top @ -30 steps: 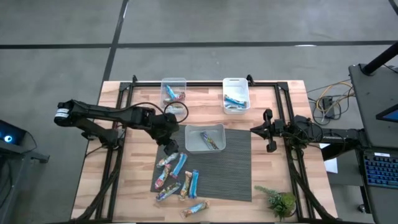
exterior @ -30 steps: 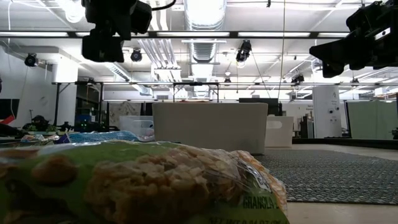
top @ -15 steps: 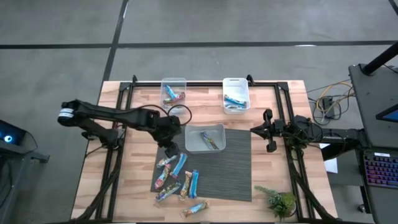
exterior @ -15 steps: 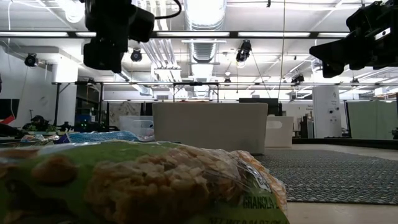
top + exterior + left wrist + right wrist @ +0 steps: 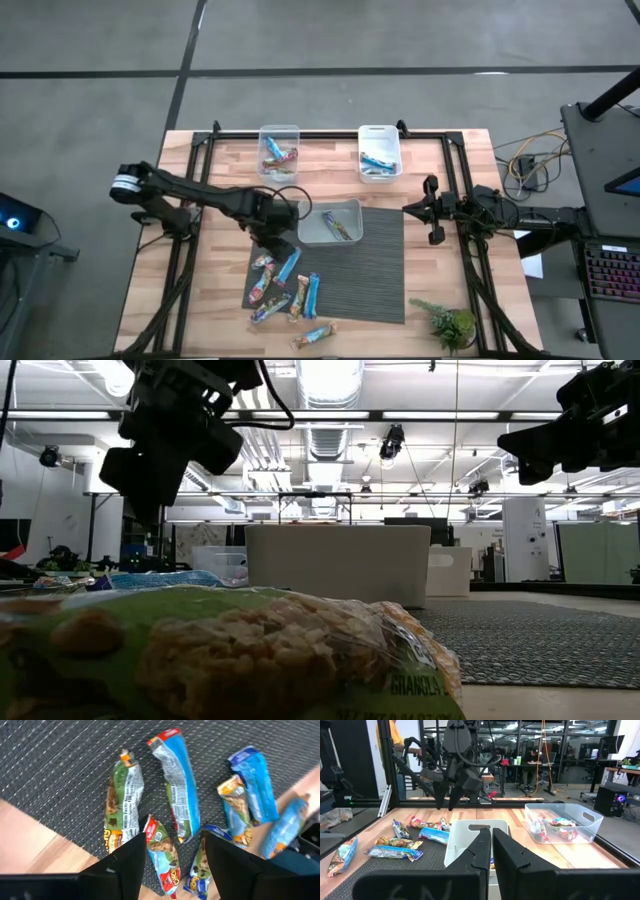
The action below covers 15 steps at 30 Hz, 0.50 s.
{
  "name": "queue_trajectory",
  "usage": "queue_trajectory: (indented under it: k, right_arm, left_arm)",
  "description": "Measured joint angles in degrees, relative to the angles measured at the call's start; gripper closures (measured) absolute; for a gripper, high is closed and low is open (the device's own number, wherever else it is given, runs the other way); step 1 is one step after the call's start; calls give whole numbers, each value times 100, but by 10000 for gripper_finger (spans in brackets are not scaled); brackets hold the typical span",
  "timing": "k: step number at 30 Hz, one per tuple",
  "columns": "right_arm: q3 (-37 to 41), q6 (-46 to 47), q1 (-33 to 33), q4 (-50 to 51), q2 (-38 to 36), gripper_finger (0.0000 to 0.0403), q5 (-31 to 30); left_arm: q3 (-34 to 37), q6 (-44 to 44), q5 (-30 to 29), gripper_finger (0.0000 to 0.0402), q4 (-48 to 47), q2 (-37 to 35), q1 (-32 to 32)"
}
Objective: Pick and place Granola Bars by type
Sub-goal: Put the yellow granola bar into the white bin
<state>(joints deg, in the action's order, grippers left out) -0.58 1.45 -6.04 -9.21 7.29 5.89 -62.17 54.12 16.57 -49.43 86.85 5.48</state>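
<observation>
The robot's left gripper needs to next go to the middle of the green-and-tan bar (image 5: 262, 261) (image 5: 123, 814), beside the long blue bar, and close there.
Several granola bars lie flat in a loose cluster at the near left of a dark mat (image 5: 370, 270). Some are blue (image 5: 288, 265), others multicoloured (image 5: 262, 264). My left gripper (image 5: 270, 243) hangs open just above the cluster's far end, pointing steeply down. In the left wrist view its fingers (image 5: 127, 862) stand either side of a small red-and-blue bar (image 5: 162, 857) without touching it; a green-and-tan bar (image 5: 122, 802) and a long blue bar (image 5: 175, 785) lie beyond. My right gripper (image 5: 432, 212) waits shut and level at the table's right side.
Three tubs stand on the table: one at the mat's far edge (image 5: 330, 222) right beside the left gripper, one far left (image 5: 280, 145) with multicoloured bars, one far right (image 5: 380, 155) with blue bars. A small green plant (image 5: 450, 322) sits near right.
My left gripper has come down toward the bars on the mat and a little toward the table's near edge. It has tipped to point more steeply down and has rolled. Its fingers have stayed open. The bars have not moved.
</observation>
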Motion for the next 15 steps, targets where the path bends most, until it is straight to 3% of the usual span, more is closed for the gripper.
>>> queue_trajectory:
  k: [6,15]
  right_arm:
    - [0,0,0,0,0,394,2]
    - [0,0,0,0,0,394,2]
  left_arm:
    - [0,113,-262,216,-26,152,135]
    - [0,145,-1261,216,-180,224,418]
